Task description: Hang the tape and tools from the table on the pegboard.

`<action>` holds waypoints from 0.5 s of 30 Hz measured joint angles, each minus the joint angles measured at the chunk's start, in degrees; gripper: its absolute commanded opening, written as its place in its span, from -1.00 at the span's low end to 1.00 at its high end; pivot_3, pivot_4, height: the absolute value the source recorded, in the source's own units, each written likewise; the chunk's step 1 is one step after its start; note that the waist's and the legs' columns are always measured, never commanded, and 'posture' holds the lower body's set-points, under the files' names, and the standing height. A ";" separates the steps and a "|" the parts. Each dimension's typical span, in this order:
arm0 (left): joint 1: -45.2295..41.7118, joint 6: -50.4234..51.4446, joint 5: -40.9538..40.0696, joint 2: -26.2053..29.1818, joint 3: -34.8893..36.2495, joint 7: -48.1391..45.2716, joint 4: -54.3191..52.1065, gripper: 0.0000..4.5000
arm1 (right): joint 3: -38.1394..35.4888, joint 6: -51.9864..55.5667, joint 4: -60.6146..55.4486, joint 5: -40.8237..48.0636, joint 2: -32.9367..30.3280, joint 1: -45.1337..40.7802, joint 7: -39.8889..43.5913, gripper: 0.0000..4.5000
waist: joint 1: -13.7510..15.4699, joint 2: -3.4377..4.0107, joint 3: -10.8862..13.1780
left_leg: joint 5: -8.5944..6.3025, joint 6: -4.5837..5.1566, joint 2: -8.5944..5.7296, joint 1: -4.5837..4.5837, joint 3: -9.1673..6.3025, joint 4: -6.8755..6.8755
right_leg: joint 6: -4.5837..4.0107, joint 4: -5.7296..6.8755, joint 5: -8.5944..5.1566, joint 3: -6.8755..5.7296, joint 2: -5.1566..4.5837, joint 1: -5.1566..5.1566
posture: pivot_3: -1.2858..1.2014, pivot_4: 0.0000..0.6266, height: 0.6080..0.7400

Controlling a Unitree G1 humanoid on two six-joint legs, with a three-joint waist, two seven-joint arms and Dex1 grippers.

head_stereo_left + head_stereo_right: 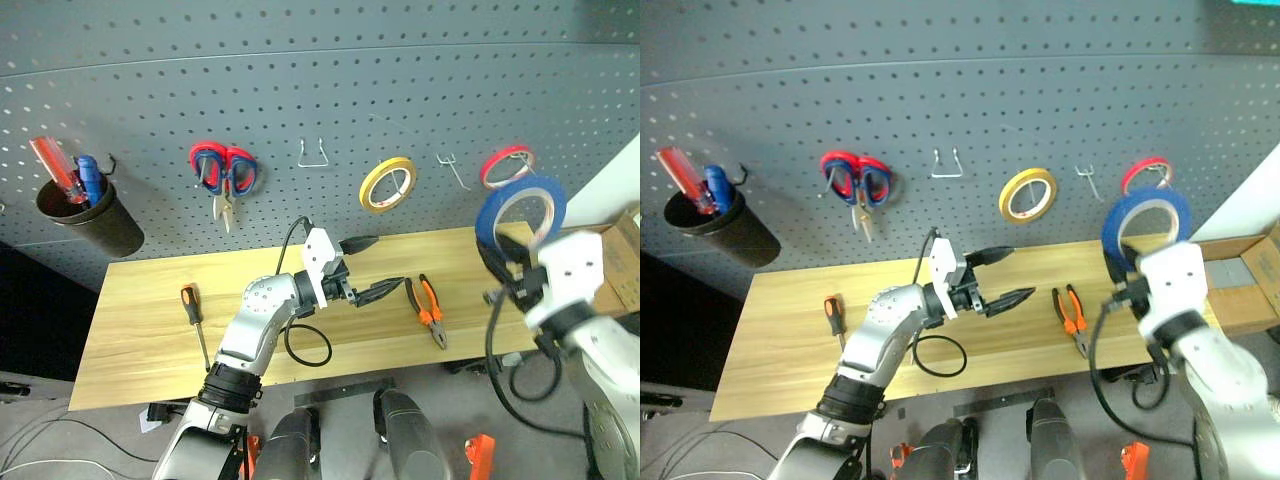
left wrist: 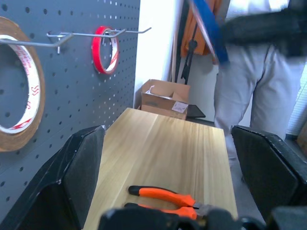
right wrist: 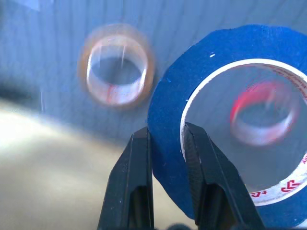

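My right gripper will release the blue tape on the bare hook [image 1: 448, 178] [image 3: 191, 92] that is between the yellow ring and the red ring.
My right gripper [image 3: 167, 132] is shut on the rim of the blue tape [image 1: 487, 218], holding the ring upright and raised at the right, in front of the grey-blue pegboard [image 1: 300, 80]. My left gripper [image 1: 375, 268] hovers open and empty above the middle of the wooden table [image 1: 150, 340], pointing right. Just right of it on the table lie the pliers [image 1: 428, 310] with orange and black handles. The orange-and-black screwdriver [image 1: 190, 305] lies near the table's left end.
On the pegboard hang red-and-blue scissors [image 1: 224, 172], a yellow ring [image 1: 372, 190] and a red ring [image 1: 505, 160], with bare hooks [image 1: 314, 155] [image 1: 452, 168] between. A black cup [image 1: 90, 215] holds red and blue things. A black cable [image 1: 305, 345] loops from my left arm above the table. A person [image 2: 254, 86] stands beyond the right end.
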 measured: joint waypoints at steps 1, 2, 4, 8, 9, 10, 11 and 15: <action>-0.03 -0.61 0.07 -0.06 -0.02 0.13 0.19 1.00 | 1.67 -0.81 2.07 -0.77 0.03 -1.80 -0.49 -0.85 | -0.06 -0.01 0.00 | 0.00 0.00 0.05 0.00 0.00 -0.01 | -0.02 0.00 0.01 0.00 0.07 -0.01 | -0.29 -0.06 1.00; -0.06 -0.91 0.19 0.00 0.03 0.47 0.52 1.00 | 2.97 -1.74 4.64 -1.57 0.21 -3.13 -0.87 -0.85 | -0.06 0.01 -0.02 | 0.00 0.00 0.06 0.01 0.00 -0.02 | -0.11 0.01 0.06 0.03 0.10 -0.02 | -0.28 -0.08 1.00; 0.18 -1.07 0.48 0.02 0.20 1.34 0.83 1.00 | 4.77 -3.87 10.51 -2.43 1.16 -4.67 -1.23 -0.85 | 0.01 0.02 -0.02 | 0.00 0.00 0.05 -0.01 0.03 -0.06 | -0.33 0.07 0.19 0.14 0.15 -0.10 | -0.26 -0.13 1.00; 1.08 -1.03 0.97 0.28 0.22 2.91 0.13 1.00 | 7.23 -7.82 18.42 -2.45 2.31 -5.93 -0.26 -0.85 | 0.26 0.06 -0.05 | 0.07 -0.14 0.01 -0.05 0.19 -0.09 | -0.34 0.02 0.20 0.34 0.17 -0.21 | -0.23 -0.16 1.00; 1.54 -0.99 1.01 0.46 0.22 3.42 -0.66 1.00 | 7.55 -8.92 19.88 -2.37 2.48 -6.28 0.15 -0.85 | 0.30 0.06 -0.05 | 0.07 -0.16 0.00 -0.07 0.26 -0.11 | -0.34 0.00 0.19 0.44 0.17 -0.26 | -0.23 -0.16 1.00; 1.72 -0.90 1.02 0.66 0.24 3.76 -1.03 1.00 | 7.57 -9.88 21.05 -2.34 2.51 -6.79 0.38 -0.85 | 0.39 0.06 -0.05 | 0.06 -0.15 -0.04 -0.07 0.32 -0.11 | -0.34 -0.01 0.19 0.52 0.17 -0.28 | -0.22 -0.17 1.00; 2.00 -0.71 1.01 0.92 0.32 3.95 -1.54 1.00 | 7.60 -10.84 22.05 -2.32 2.53 -7.38 0.75 -0.85 | 0.41 0.06 -0.05 | 0.05 -0.14 -0.05 -0.07 0.36 -0.11 | -0.34 -0.01 0.19 0.58 0.17 -0.28 | -0.22 -0.17 1.00; 3.61 0.47 0.91 1.59 0.66 5.00 -4.75 1.00 | 8.67 -14.74 28.18 -2.23 2.88 -10.80 2.73 -0.85 | 0.53 0.05 -0.07 | -0.06 0.05 -0.06 -0.02 0.45 -0.09 | -0.28 0.01 0.23 0.69 0.18 -0.28 | -0.19 -0.20 1.00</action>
